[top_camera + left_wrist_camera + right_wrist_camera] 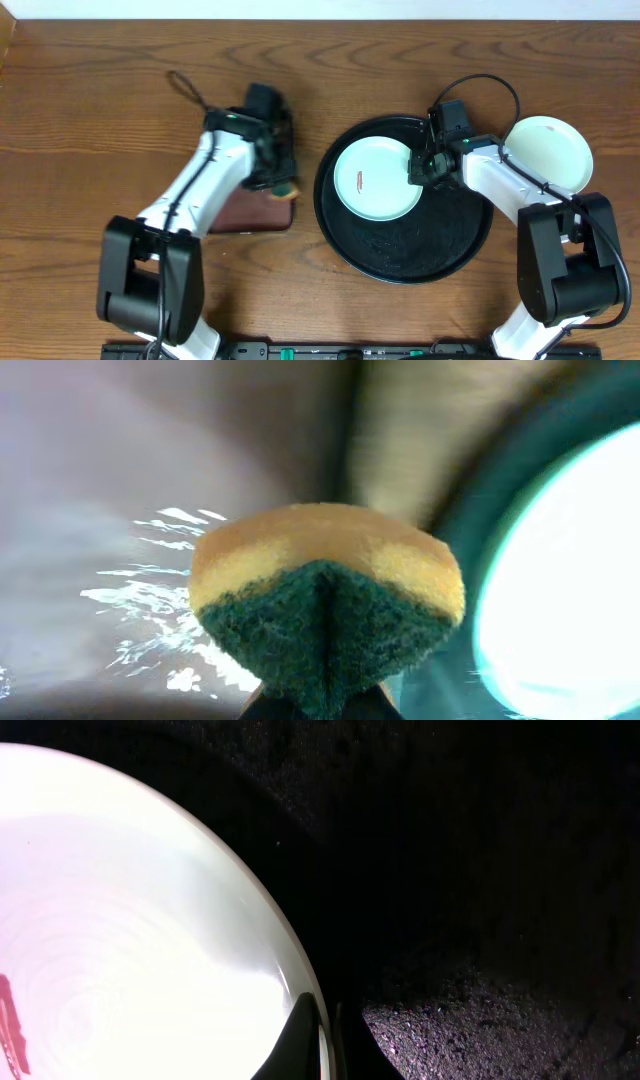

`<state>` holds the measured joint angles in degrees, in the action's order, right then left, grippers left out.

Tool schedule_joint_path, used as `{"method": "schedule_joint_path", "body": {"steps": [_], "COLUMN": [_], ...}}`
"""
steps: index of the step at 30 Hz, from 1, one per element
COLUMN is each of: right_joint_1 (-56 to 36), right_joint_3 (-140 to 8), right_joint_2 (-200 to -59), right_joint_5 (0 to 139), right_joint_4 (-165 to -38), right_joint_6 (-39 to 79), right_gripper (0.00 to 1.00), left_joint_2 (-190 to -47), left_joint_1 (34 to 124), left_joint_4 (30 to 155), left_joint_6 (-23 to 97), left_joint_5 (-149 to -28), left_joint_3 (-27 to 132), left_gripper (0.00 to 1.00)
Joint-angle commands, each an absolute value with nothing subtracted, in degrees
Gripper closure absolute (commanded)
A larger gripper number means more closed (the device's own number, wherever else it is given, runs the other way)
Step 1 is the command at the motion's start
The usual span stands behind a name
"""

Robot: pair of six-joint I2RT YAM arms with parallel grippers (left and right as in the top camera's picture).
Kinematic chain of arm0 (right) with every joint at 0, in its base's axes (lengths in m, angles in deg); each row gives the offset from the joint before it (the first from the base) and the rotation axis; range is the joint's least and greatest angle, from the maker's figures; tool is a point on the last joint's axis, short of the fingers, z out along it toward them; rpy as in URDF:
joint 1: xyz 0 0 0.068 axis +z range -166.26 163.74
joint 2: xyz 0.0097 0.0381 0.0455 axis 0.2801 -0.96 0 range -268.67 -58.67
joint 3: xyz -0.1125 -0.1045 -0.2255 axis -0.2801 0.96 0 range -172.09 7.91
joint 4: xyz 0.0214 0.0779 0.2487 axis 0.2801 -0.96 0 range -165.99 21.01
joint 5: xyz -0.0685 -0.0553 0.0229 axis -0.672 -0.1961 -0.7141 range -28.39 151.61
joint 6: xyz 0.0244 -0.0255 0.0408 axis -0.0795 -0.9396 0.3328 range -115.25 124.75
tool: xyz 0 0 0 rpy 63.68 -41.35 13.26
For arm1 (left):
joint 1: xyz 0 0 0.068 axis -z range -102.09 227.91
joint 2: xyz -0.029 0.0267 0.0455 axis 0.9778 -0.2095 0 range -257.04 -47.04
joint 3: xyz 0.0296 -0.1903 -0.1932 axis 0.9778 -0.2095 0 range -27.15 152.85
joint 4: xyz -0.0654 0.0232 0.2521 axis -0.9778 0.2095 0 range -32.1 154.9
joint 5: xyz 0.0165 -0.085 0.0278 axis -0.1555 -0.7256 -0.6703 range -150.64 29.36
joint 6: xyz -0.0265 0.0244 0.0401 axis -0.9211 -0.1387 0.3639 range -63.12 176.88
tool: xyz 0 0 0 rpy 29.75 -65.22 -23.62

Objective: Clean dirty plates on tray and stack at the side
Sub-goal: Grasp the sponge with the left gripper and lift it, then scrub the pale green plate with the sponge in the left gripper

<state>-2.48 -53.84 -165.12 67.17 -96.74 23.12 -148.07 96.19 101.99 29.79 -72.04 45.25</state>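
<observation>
My left gripper needs to release the yellow and green sponge in the near half of the reddish-brown tray (239, 194), letting it go there.
A pale mint-green plate (372, 180) with a reddish smear (360, 182) lies on the upper left part of the round black tray (440, 245). My right gripper (418, 166) is shut on the plate's right rim. In the right wrist view its fingers (325, 1042) pinch the rim of the plate (130, 920) over the tray (480, 870). My left gripper (282, 178) is shut on a yellow and green sponge (325, 590), left of the tray. A pale plate (550, 150) lies on the table right of the tray; I cannot tell whether others are under it.
A rectangular reddish-brown tray (250, 212) lies under the left gripper, just left of the black tray. The left arm's black cable loops in the air above the wooden table. The right arm's cable arches over the black tray's back edge.
</observation>
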Motion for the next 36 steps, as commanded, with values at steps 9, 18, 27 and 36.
{"method": "schedule_joint_path", "body": {"steps": [9,18,27,36], "right_joint_1": [-2.33,-2.29,-2.29,-2.29], "right_joint_3": [-52.29,-52.29,-52.29,-52.29], "right_joint_2": [-167.7,-167.7,-167.7,-167.7], "right_joint_5": [65.54,65.56,65.56,65.56], "right_joint_4": [-98.09,-98.14,-98.14,-98.29], "right_joint_6": [22.93,22.93,22.93,22.93], "right_gripper": [0.99,0.99,0.99,0.99], "left_joint_2": [-156.68,-166.41,-166.39,-166.39], "left_joint_1": [111.55,112.21,109.72,110.42], "left_joint_4": [77.14,67.24,87.66,98.34], "left_joint_6": [14.11,9.7,17.13,23.19], "left_joint_5": [-80.43,-86.97,-63.95,-54.92], "left_joint_3": [46.49,46.49,48.31,57.4], "left_gripper": [0.93,0.93,0.93,0.92]}}
